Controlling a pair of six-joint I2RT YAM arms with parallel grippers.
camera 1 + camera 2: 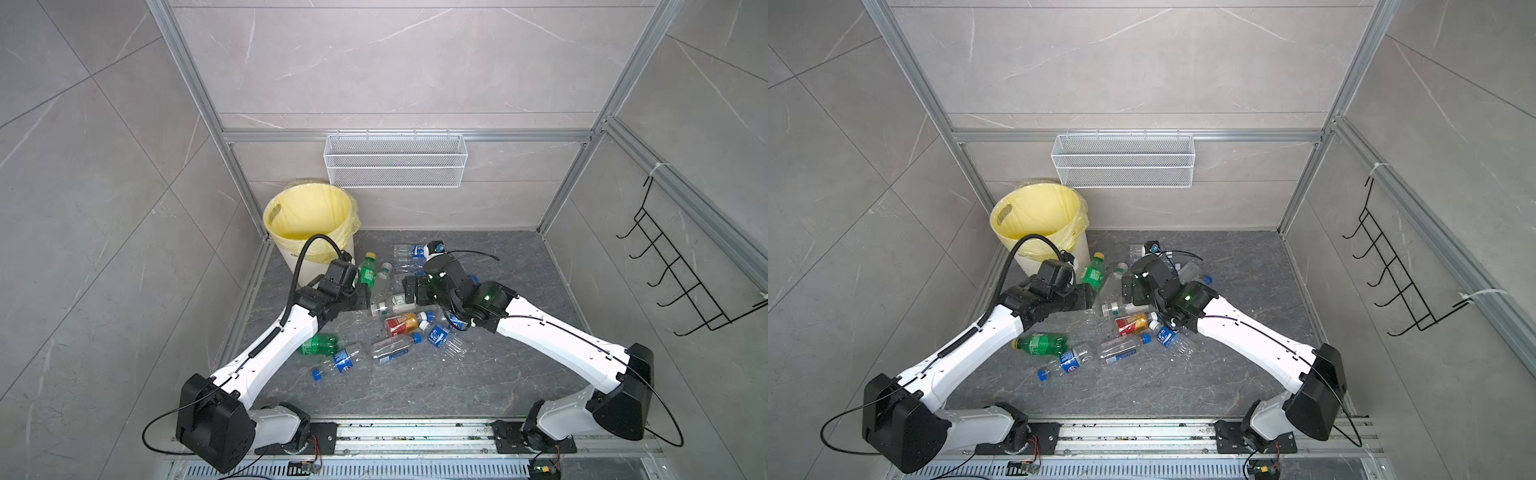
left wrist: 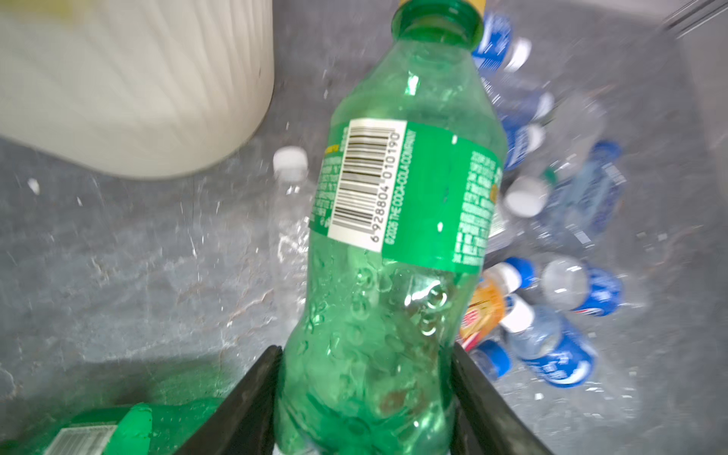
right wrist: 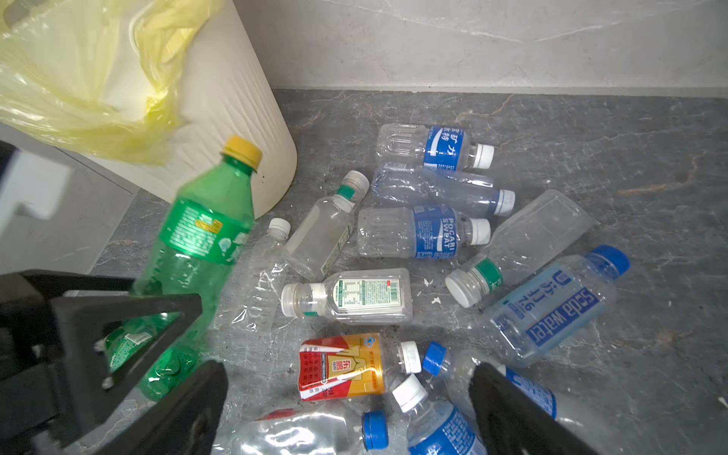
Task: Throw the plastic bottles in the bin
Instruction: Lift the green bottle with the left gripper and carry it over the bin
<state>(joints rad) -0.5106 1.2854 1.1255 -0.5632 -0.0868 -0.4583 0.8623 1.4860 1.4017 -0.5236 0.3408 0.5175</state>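
Note:
I will let go of the green bottle with my left gripper above the yellow bag lining the cream ribbed bin (image 1: 318, 220).
My left gripper (image 2: 366, 394) is shut on the lower body of a green bottle (image 2: 402, 205) with a yellow cap. The bottle (image 1: 367, 270) tilts up beside the bin's wall. The bin (image 1: 291, 259) is a cream ribbed bucket with a yellow bag, at the back left in both top views. My right gripper (image 3: 346, 409) stands open over the pile of plastic bottles with nothing between its fingers. Under it lie an orange-red labelled bottle (image 3: 340, 368) and clear bottles with blue labels. A second green bottle (image 1: 319, 345) lies by the left forearm.
A white wire mesh basket (image 1: 395, 160) hangs on the back wall. A black wire hook rack (image 1: 681, 274) hangs on the right wall. Aluminium frame posts border the dark stone floor (image 1: 498, 374). More clear bottles (image 3: 423, 232) lie near the back wall.

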